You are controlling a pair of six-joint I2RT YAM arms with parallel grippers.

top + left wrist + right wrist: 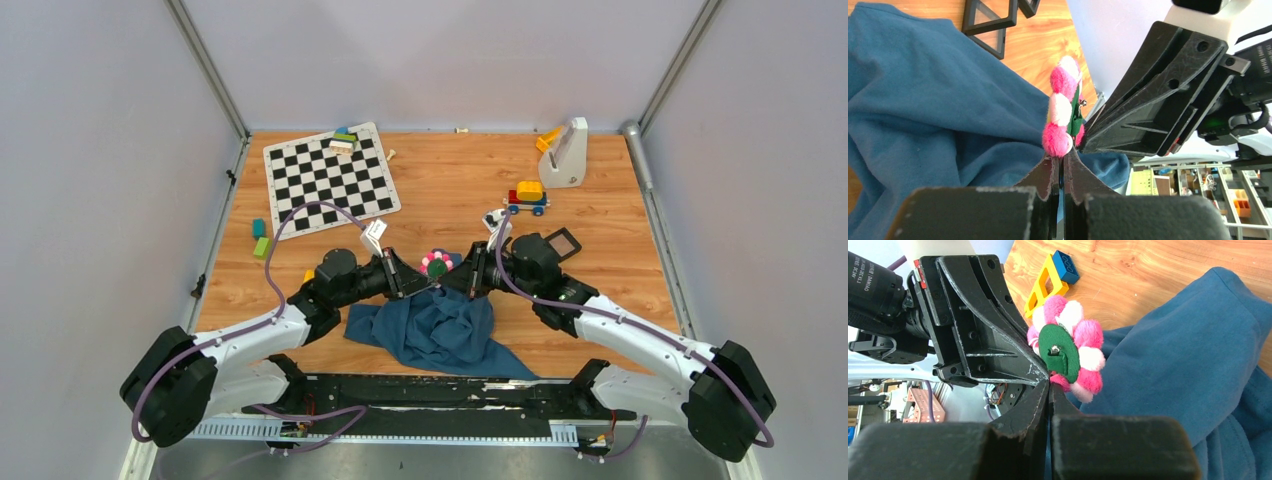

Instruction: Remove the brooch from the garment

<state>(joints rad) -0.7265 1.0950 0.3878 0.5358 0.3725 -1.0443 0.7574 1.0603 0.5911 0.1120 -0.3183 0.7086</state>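
Note:
Next, I open my right gripper, back off and close around the brooch's lower petals [1083, 389], because its fingers are shut at the edge of the lowest pink petal.
The brooch [436, 263], a round pin with pink and white petals, is held up between my two grippers above the far edge of the teal-blue garment [440, 330]. My left gripper [420, 284] is shut, with its tips [1062, 159] at the petal edge of the brooch [1062, 107]. My right gripper [456, 280] is shut with its tips [1049, 385] at the lowest pink petal. The brooch's green felt back and its pin [1060, 352] face the right wrist camera. The garment [1188, 355] lies on the table below it.
A chessboard [330, 180] with small blocks lies at the far left, and green blocks [260, 238] lie beside it. A toy car [527, 197] and a white stand [567, 152] are at the far right. A black square frame [562, 243] lies beside the right arm.

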